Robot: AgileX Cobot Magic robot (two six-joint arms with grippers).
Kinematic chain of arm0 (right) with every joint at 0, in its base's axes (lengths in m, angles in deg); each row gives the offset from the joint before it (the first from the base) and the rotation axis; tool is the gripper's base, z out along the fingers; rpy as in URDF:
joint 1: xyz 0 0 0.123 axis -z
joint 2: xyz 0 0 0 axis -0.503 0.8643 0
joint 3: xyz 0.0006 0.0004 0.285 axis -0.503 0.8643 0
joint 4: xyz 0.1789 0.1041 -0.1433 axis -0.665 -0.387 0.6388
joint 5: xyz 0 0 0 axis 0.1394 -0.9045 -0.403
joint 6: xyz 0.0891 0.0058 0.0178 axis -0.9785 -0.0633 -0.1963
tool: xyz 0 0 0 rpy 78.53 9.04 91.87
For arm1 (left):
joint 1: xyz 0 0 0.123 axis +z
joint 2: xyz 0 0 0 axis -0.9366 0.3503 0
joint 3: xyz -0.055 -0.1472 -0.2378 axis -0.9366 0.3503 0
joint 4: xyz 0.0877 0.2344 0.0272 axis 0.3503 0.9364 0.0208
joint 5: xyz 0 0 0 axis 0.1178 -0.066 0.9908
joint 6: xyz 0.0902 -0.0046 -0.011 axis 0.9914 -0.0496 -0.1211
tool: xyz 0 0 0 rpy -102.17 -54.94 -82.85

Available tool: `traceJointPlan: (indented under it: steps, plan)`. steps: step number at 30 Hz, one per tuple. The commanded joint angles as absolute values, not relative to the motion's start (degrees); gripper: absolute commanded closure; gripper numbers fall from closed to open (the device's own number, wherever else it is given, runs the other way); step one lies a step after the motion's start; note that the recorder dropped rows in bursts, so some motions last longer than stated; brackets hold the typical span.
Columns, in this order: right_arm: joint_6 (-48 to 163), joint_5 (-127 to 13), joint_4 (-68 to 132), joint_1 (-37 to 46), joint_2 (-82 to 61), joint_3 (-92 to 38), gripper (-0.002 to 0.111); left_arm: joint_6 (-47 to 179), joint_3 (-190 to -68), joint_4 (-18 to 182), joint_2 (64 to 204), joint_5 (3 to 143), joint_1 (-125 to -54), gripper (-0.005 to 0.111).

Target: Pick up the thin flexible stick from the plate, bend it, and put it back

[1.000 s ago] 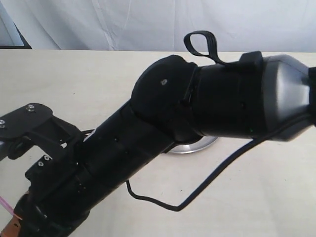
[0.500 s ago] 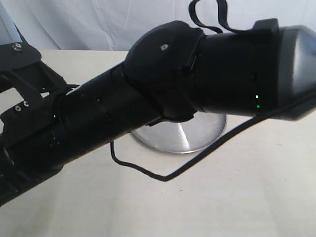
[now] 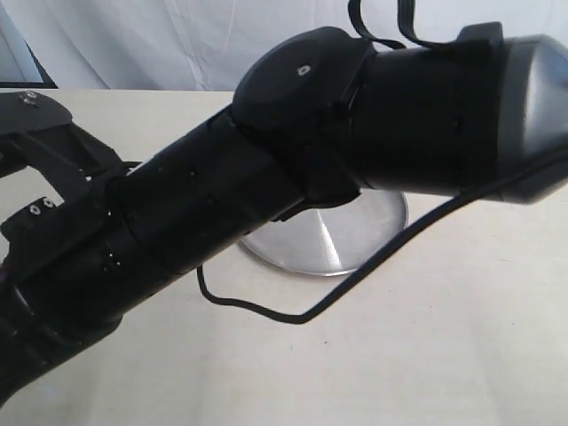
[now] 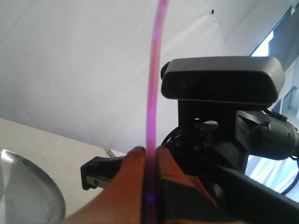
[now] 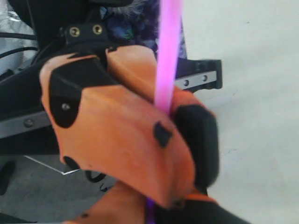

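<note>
My right gripper has the thin pink stick to put back. It will release the stick across the middle of the silver plate (image 3: 313, 209), with one end toward the plate's front rim.
The thin pink stick (image 4: 153, 84) rises in a slight curve from my left gripper (image 4: 149, 161), whose orange fingers (image 4: 133, 172) are shut on it. In the right wrist view the same stick (image 5: 168, 56) passes the left arm's orange fingers (image 5: 117, 135) and reaches my right gripper (image 5: 150, 211), which is shut on its purple-looking lower part. The two grippers sit close together. The silver plate (image 3: 342, 240) lies on the table, half hidden by the right arm; the left wrist view catches its edge (image 4: 28, 186). The exterior view shows neither the stick nor the fingertips.
The thick black right arm (image 3: 266, 177) crosses most of the exterior view, with a loose black cable (image 3: 293, 315) hanging over the beige table (image 3: 426, 355). A white cloth backdrop (image 3: 177, 44) stands behind. The right wrist's camera housing (image 4: 222, 84) is just beyond the left fingers.
The right arm has lifted and swung, uncovering more of the plate. The bit of pink stick seen at the lower left one second ago is out of the exterior view.
</note>
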State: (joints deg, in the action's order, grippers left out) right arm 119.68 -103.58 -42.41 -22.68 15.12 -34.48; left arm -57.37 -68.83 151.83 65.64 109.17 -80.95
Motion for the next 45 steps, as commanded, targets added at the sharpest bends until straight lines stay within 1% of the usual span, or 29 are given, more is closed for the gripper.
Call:
traceJointPlan:
  steps: [1,9,13,15,17,20,23,25,28,30,33,39,42,45]
  plan:
    - [119.94,-110.68,-50.22,-23.84,14.55,-35.38,0.108,-57.53,-68.14,156.94,65.7,109.55,-81.02,0.106]
    - [119.94,-111.36,-49.39,-23.84,14.55,-35.38,0.108,-57.53,-68.14,156.98,65.7,109.53,-81.02,0.106]
    - [119.78,-106.02,-43.45,-23.84,14.55,-35.38,0.108,-57.63,-68.14,151.7,65.7,107.54,-81.02,0.106]
    - [115.71,-100.92,-37.99,-23.84,14.55,-35.38,0.108,-57.63,-68.14,150.6,65.7,106.92,-81.02,0.104]
    - [110.2,-96.07,-31.38,-23.84,14.55,-35.38,0.108,-57.63,-68.14,150.48,65.7,107.07,-81.02,0.095]
    - [102.26,-91.48,-21.52,-23.74,14.55,-35.38,0.108,-57.75,-68.14,150.48,65.7,107.28,-81.02,0.074]
    - [94.61,-88.89,-12.46,-23.56,14.55,-35.38,0.108,-57.75,-68.14,150.23,65.7,106.92,-81.02,0.057]
    - [90.2,-88.06,-7.26,-22.84,14.55,-35.38,0.108,-57.75,-68.14,150.11,65.7,106.24,-81.02,0.053]
    - [81.18,-86.62,1.92,-19.87,14.55,-35.38,0.108,-57.75,-68.14,149.71,65.7,105.24,-81.02,0.053]
    - [76.34,-86.2,8.05,-16.86,14.55,-35.38,0.108,-56.98,-68.14,149.71,65.7,103.73,-81.02,0.054]
    - [70.84,-85.1,15.28,-11.92,14.91,-35.38,0.108,-53.2,-68.14,149.62,65.7,97.59,-81.02,0.061]
    - [68.38,-84.73,18.21,-1.24,20.75,-35.38,0.108,-40.23,-68.14,150.29,65.7,78.04,-81.02,0.094]
    - [68.27,-85.54,17.67,2.71,25.04,-35.38,0.108,-36.26,-68.14,151.12,65.7,71.9,-81.02,0.107]
    - [68.27,-86.43,17.39,5.32,29.66,-35.38,0.108,-35.76,-68.14,154.1,65.7,69.34,-81.02,0.107]
